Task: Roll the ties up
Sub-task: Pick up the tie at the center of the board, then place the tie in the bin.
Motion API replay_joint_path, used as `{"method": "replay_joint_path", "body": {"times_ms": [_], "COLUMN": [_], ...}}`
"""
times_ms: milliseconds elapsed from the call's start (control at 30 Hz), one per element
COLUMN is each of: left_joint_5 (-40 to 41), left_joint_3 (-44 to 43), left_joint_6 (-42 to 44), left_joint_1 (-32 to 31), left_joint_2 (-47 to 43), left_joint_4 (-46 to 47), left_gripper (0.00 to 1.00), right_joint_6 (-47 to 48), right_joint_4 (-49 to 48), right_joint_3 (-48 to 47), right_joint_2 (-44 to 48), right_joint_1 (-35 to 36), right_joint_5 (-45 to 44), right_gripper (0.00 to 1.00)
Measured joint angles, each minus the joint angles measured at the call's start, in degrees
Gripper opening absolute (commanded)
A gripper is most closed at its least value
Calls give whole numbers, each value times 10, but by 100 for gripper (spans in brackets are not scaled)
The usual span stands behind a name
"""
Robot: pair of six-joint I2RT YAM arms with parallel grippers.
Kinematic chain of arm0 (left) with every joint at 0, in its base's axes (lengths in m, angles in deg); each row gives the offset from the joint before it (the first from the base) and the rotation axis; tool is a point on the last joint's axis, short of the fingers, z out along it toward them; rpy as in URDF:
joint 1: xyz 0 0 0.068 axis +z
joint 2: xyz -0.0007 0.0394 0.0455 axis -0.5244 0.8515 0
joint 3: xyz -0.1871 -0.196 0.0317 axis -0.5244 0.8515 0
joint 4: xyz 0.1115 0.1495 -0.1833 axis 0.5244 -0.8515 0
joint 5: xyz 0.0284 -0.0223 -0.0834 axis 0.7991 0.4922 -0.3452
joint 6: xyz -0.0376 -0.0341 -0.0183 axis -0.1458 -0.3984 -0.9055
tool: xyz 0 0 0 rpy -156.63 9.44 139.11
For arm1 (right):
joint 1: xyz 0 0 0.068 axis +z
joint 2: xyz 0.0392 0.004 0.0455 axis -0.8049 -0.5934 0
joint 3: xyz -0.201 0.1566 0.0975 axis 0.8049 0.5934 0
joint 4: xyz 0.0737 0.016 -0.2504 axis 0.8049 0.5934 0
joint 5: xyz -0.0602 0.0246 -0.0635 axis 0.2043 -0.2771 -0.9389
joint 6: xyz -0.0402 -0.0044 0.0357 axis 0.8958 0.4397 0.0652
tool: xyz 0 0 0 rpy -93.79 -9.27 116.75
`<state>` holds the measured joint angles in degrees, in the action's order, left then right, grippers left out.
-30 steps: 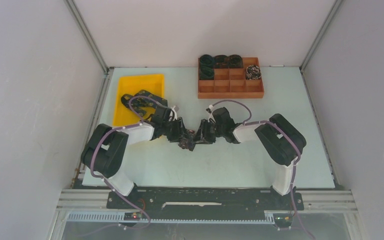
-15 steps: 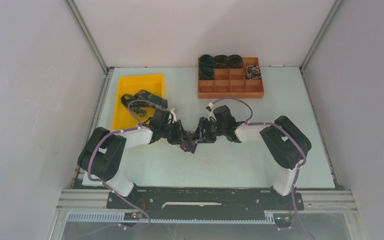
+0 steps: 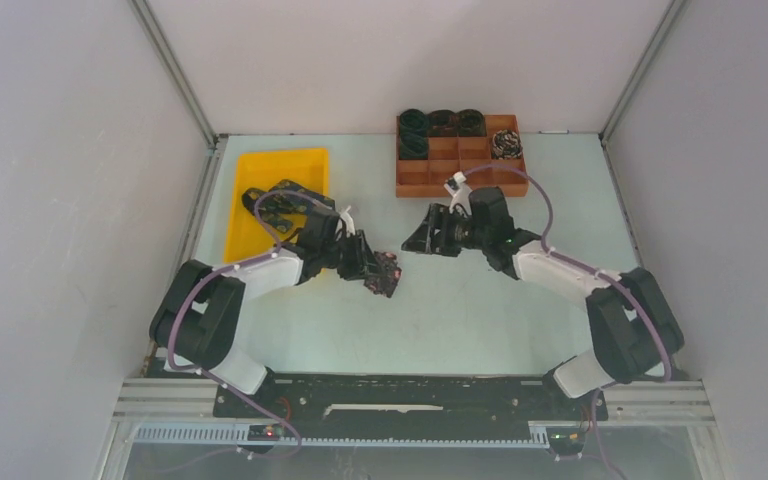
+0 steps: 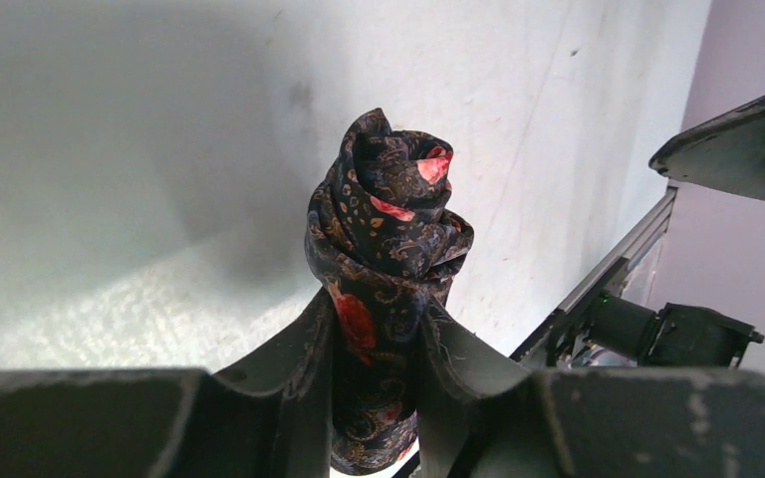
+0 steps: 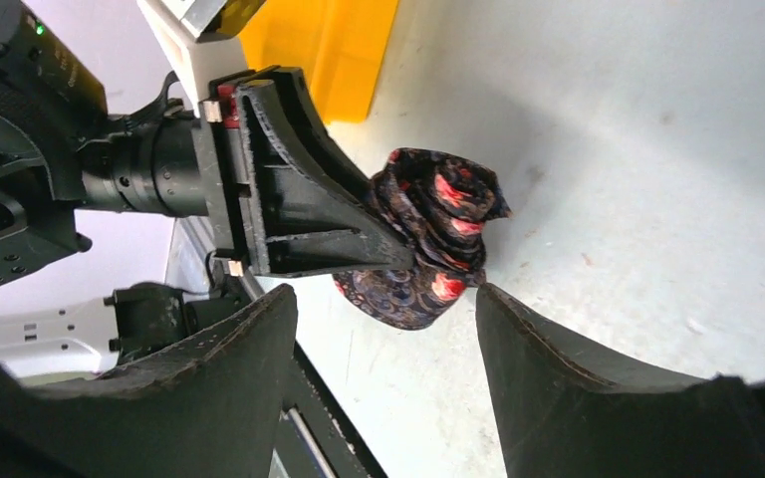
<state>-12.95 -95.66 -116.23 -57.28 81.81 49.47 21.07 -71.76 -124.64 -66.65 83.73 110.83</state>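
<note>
I will release the rolled tie, which hangs over the table's middle now, from my left gripper in the empty front cell before the green rolled ties (image 3: 414,172).
A rolled tie (image 4: 388,219), dark with red and tan paisley, stands as a tight coil pinched between my left gripper's (image 4: 377,329) two fingers. From above, that tie (image 3: 390,277) hangs at the left gripper (image 3: 376,268) just over the table's middle. My right gripper (image 3: 412,241) is open and apart from the coil, a short way to its right. In the right wrist view the tie (image 5: 428,239) sits beyond the wide-spread right gripper (image 5: 386,299), touching neither finger. More unrolled ties (image 3: 285,200) lie in the yellow tray (image 3: 260,165).
A brown compartment box (image 3: 460,175) stands at the back right of the table, with rolled ties (image 3: 414,122) in its back-left cells and a pale-flecked one (image 3: 506,145) at its right. The yellow tray sits at the back left, close behind the left arm.
My right gripper has opened, let go of the coil and drawn back to the right and away. The left gripper has closed on the coil and keeps it.
</note>
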Motion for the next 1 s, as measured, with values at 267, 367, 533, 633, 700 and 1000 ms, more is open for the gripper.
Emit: {"method": "replay_joint_path", "body": {"times_ms": [267,367,533,633,700,1000], "left_joint_5": [-5,-3,14,38,52,104], "left_joint_3": [-97,-166,-285,-361,-411,-634], "left_joint_6": [6,16,38,55,63,75], "left_joint_1": [-1,-1,-1,-1,-1,-1], "left_joint_2": [3,27,90,141,176,347], "left_joint_4": [-17,-37,-63,-78,-91,-129], "left_gripper": [11,10,9,9,8,9], "right_joint_6": [49,60,69,73,74,73], "right_joint_4": [65,69,53,38,29,-39], "right_joint_3": [27,56,131,171,186,199], "right_joint_2": [99,131,160,166,169,170], "right_joint_1": [-17,-17,-17,-17,-19,-40], "right_joint_5": [-99,-143,-193,-208,-210,-185], "right_gripper": [70,69,69,69,69,69]}}
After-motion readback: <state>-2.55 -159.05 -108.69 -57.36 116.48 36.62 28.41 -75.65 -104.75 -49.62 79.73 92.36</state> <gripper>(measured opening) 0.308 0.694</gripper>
